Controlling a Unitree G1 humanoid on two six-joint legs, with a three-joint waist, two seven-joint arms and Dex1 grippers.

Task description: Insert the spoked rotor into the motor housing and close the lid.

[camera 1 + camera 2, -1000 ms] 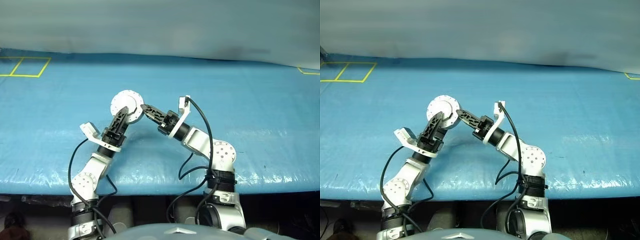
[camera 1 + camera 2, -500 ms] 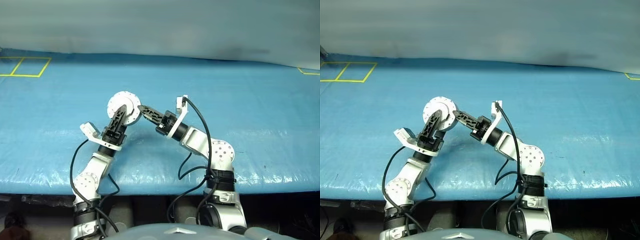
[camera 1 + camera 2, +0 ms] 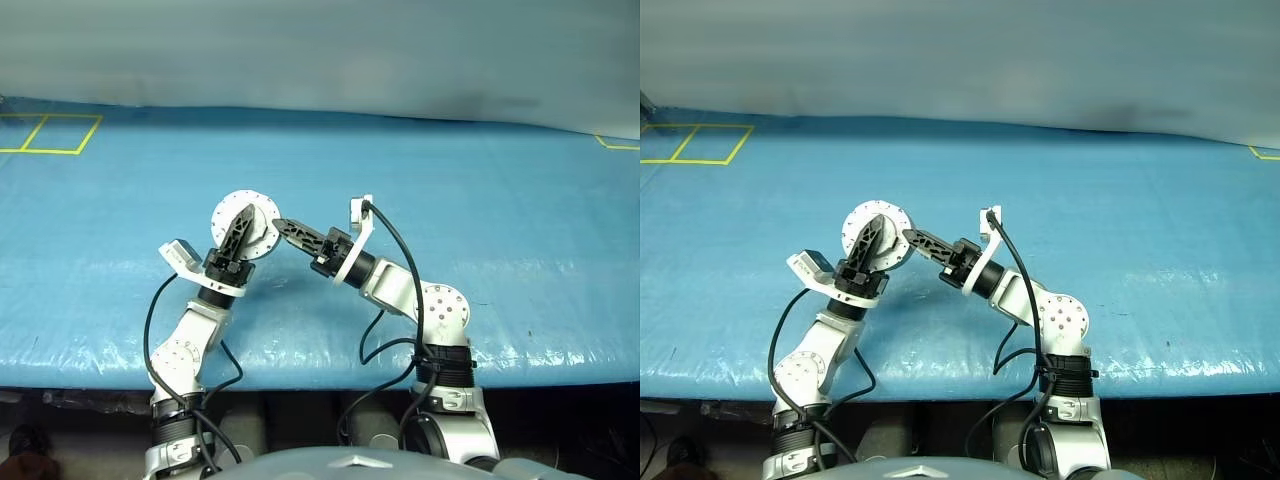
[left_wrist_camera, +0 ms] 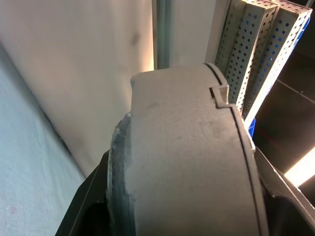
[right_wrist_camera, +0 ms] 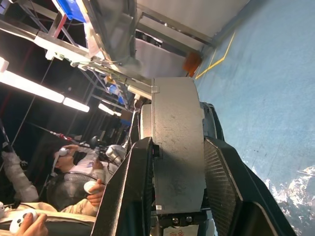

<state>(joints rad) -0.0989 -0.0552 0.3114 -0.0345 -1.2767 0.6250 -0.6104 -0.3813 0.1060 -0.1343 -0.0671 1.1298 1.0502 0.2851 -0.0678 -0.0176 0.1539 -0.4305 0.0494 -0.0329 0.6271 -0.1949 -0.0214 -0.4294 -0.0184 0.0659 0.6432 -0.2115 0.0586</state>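
Next, my left gripper sets the motor housing down in the space that lies between the yellow tape squares and the table's front edge [image 3: 162, 225]. The housing now hangs above the blue table.
The motor housing [image 3: 262, 212], a round silver-grey disc with a notched rim, hangs above the blue table [image 3: 480, 200] between both arms. My right gripper [image 3: 287, 228] is shut on its right edge. In the right wrist view the two black fingers [image 5: 224, 187] clamp the thick grey body [image 5: 178, 147]. A thinner plate, which looks like the lid [image 5: 146, 123], lies flat against one face. My left gripper [image 3: 238, 232] reaches up across the disc's face, and the housing's rim [image 4: 187, 162] sits right in front of its camera. The spoked rotor is out of view.
Yellow tape squares [image 3: 50, 133] mark the table's far left, and another yellow line [image 3: 615, 143] the far right. The table's front edge [image 3: 320, 372] runs just ahead of the arms. A seated person [image 5: 74, 177] with hand controllers and perforated racks [image 4: 261, 44] are behind.
The housing has shifted slightly left and down between the two grippers. The left gripper now lies more upright across its face.
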